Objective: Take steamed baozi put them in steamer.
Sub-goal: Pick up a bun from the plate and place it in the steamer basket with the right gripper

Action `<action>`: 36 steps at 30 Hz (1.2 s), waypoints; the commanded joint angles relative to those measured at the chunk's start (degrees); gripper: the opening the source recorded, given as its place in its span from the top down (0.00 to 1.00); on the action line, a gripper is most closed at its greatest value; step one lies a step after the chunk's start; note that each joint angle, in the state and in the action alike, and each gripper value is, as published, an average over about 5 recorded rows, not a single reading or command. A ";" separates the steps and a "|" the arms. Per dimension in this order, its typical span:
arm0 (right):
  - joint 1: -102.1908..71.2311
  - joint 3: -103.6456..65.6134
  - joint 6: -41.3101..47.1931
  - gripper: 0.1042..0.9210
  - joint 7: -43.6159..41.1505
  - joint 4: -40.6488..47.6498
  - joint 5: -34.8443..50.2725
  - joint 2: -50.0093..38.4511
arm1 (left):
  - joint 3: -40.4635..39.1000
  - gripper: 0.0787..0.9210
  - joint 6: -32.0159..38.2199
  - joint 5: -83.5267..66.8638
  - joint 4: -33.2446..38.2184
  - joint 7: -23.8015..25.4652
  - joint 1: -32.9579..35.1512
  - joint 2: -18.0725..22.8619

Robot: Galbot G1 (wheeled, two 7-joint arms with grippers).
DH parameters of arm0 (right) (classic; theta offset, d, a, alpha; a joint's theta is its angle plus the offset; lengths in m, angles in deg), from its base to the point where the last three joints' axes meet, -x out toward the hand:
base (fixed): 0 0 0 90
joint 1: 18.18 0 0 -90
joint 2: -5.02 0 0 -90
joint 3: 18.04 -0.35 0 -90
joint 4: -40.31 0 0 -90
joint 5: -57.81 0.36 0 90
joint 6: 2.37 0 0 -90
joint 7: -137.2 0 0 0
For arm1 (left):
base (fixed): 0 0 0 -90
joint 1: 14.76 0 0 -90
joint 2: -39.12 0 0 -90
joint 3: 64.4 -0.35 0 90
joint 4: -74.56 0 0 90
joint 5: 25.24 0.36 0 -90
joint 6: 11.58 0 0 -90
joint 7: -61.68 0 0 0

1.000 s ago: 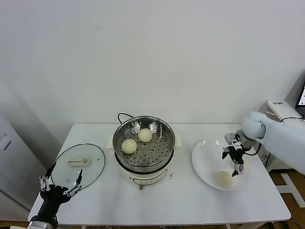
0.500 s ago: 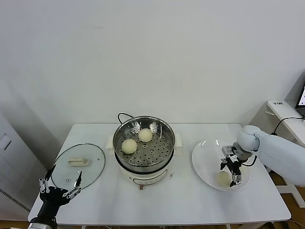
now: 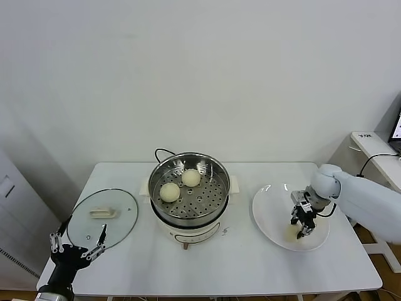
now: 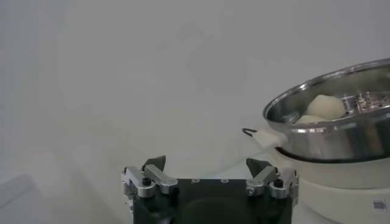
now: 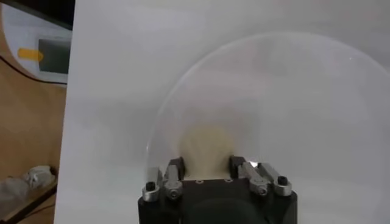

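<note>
I will release the baozi from my right gripper on the near side of the steel steamer [image 3: 195, 208], before the two baozi.
Two cream-white baozi [image 3: 169, 191] [image 3: 191, 177] lie in the shiny steel steamer [image 3: 202, 202] on its white base at the table's middle. A third baozi [image 3: 289, 234] lies on the near part of the white plate [image 3: 262, 210] at the right. My right gripper [image 3: 302, 229] is down on that plate, and its fingers close on either side of this baozi [image 5: 207, 143] in the right wrist view, the gripper [image 5: 206, 165] touching it. My left gripper [image 3: 78, 248] hangs open and empty at the table's near left corner. A fourth baozi is not in view.
A round glass lid [image 3: 102, 216] with a cream handle lies flat at the table's left. A black cord [image 3: 161, 151] runs behind the steamer. In the left wrist view the steamer [image 4: 341, 137] shows with baozi [image 4: 329, 106] inside.
My right gripper has come down onto the plate and its fingers have drawn in around the baozi there. The left arm has not moved.
</note>
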 commanded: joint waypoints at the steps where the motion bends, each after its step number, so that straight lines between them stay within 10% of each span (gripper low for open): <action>1: 20.60 11.12 -0.55 0.61 -0.74 3.62 11.98 5.42 | -0.03 0.12 -0.07 -0.14 0.06 -0.02 -0.25 0.10; 10: 37.11 15.48 -8.01 0.61 -2.00 5.86 21.38 19.89 | 0.14 0.12 0.83 -0.49 0.07 0.05 0.36 0.84; 24: 21.63 5.49 -32.67 0.61 0.00 -12.70 -8.01 30.45 | 0.68 0.12 1.24 -1.16 0.09 0.03 0.25 1.15; 36: 13.62 4.67 -43.40 0.62 -3.21 -15.36 -15.89 31.25 | 0.96 0.12 2.18 -1.47 0.09 0.10 0.84 2.48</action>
